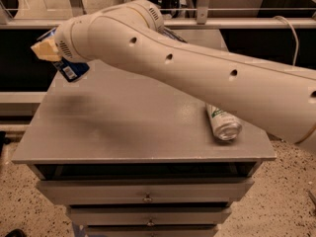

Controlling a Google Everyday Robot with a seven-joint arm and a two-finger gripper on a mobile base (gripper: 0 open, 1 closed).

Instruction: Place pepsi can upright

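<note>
I will use my gripper to set the pepsi can, now held tilted above the cabinet top, upright just inside the cabinet top's edge [72, 90] opposite the white-and-green soda can.
The pepsi can [73, 70], blue with a white label patch, is held tilted in the air above the back left corner of the grey cabinet top [123, 127]. My gripper [55, 58] is shut on it, with a beige finger [46, 50] across its upper part. My wide white arm [197, 78] reaches in from the right and hides most of the can's top. The can's shadow falls on the cabinet top below it.
A white-and-green soda can [224, 124] lies on its side near the cabinet top's right edge, partly under my arm. The dark chip bag at the back is hidden behind my arm. Drawers [148, 191] sit under the top. A speckled floor surrounds the cabinet.
</note>
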